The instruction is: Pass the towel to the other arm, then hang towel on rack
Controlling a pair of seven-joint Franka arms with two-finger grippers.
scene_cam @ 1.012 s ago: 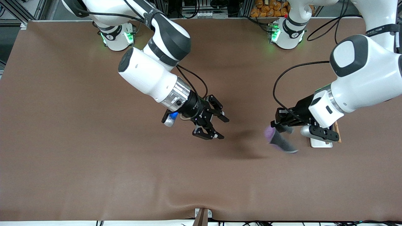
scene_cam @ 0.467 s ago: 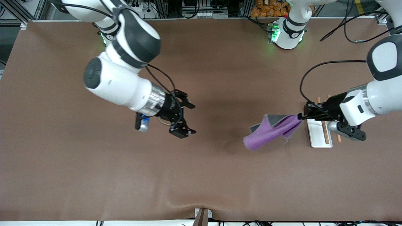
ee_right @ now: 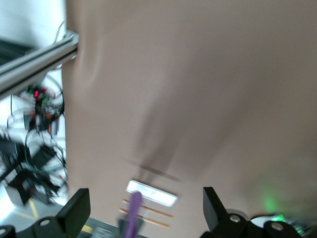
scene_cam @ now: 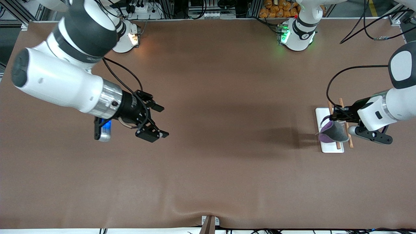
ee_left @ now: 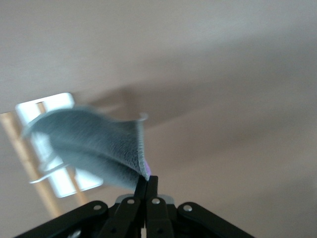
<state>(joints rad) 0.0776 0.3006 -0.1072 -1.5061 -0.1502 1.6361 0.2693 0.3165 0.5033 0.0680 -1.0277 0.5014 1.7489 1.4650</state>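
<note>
It's too early to let go of the towel with my left gripper; I should first lower it onto the rack, so that it will stay draped across the middle of the rack's two brown rods (ee_left: pixel 63 161).
The towel (scene_cam: pixel 331 132), purple on one side and grey on the other, hangs from my left gripper (scene_cam: pixel 335 116), which is shut on one of its corners, right over the rack (scene_cam: pixel 325 114). That rack is a white plate with two brown rods, at the left arm's end of the table. In the left wrist view the towel (ee_left: pixel 94 144) spreads out from the shut left gripper (ee_left: pixel 147 182) over the rack (ee_left: pixel 59 106). My right gripper (scene_cam: pixel 156 121) is open and empty above the table toward the right arm's end. In the right wrist view the towel (ee_right: pixel 133 218) and rack (ee_right: pixel 151 193) show small between the right gripper's (ee_right: pixel 143 210) spread fingers.
Brown cloth covers the table (scene_cam: pixel 208 162). The arm bases stand along the edge farthest from the front camera. A small bracket (scene_cam: pixel 209 224) sits at the edge nearest the front camera.
The left gripper carried the towel from the table's middle to over the rack. The right arm drew back toward its own end with its gripper open.
</note>
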